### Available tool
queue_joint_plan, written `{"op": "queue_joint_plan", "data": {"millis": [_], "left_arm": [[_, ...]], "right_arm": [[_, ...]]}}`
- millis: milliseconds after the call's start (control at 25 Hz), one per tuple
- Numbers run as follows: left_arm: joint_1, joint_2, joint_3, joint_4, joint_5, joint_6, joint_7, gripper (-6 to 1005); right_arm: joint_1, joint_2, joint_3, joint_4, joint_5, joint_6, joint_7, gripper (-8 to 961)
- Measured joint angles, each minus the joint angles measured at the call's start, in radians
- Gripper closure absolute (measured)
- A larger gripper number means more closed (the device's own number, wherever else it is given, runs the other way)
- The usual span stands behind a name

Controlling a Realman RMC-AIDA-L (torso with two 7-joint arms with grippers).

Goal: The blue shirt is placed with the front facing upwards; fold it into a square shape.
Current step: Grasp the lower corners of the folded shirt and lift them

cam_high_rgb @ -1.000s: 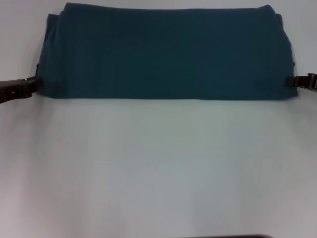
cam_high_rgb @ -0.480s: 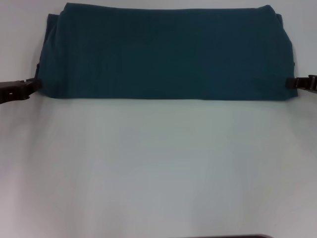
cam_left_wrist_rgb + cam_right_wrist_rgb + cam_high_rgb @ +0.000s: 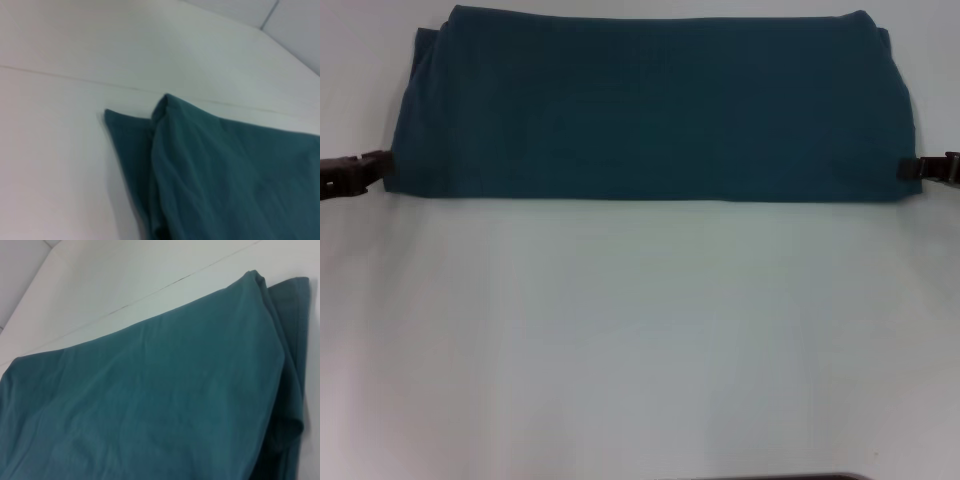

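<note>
The robot's left gripper meets just the edge of the blue shirt's near corner, so it should open and grip the cloth further in before (image 3: 422,177) it pulls the shirt closer.
The blue shirt (image 3: 650,110) lies folded into a wide, flat band across the far part of the table. Its plain side is up; no lettering or collar shows. My left gripper (image 3: 382,168) is at the band's left end, near its front corner, right at the cloth's edge. My right gripper (image 3: 902,168) is at the band's right end, near the front corner, touching the cloth's edge. The left wrist view shows a layered corner of the shirt (image 3: 225,180). The right wrist view shows the shirt's (image 3: 150,400) broad top layer and a folded end.
The white table (image 3: 640,340) stretches from the shirt's front edge toward me. A seam line in the table surface (image 3: 60,75) runs beyond the shirt. A dark edge (image 3: 800,477) shows at the very front.
My left gripper has drawn back to the left, off the shirt's front left corner to its edge. The shirt's left end has settled slightly. The right gripper has barely moved.
</note>
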Motion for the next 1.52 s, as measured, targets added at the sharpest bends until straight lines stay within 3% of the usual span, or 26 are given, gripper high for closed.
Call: {"op": "queue_joint_plan", "data": {"millis": [280, 720, 1160, 1520], "left_arm": [[-0.010, 0.004, -0.022, 0.012, 0.006, -0.029, -0.014, 874], [-0.009, -0.016, -0.013, 0.027, 0.048, -0.081, -0.011, 462], [-0.021, -0.020, 0.013, 0.028, 0.056, -0.071, -0.010, 298], [-0.036, -0.025, 0.039, 0.022, 0.064, -0.082, -0.015, 399]], "right_arm": [[0.003, -0.001, -0.002, 0.000, -0.001, 0.000, 0.000, 934], [0.004, -0.001, 0.000, 0.000, -0.001, 0.000, 0.000, 934], [0.005, -0.001, 0.001, 0.000, -0.001, 0.000, 0.001, 934], [0.006, -0.002, 0.003, 0.000, -0.001, 0.000, 0.000, 934]]}}
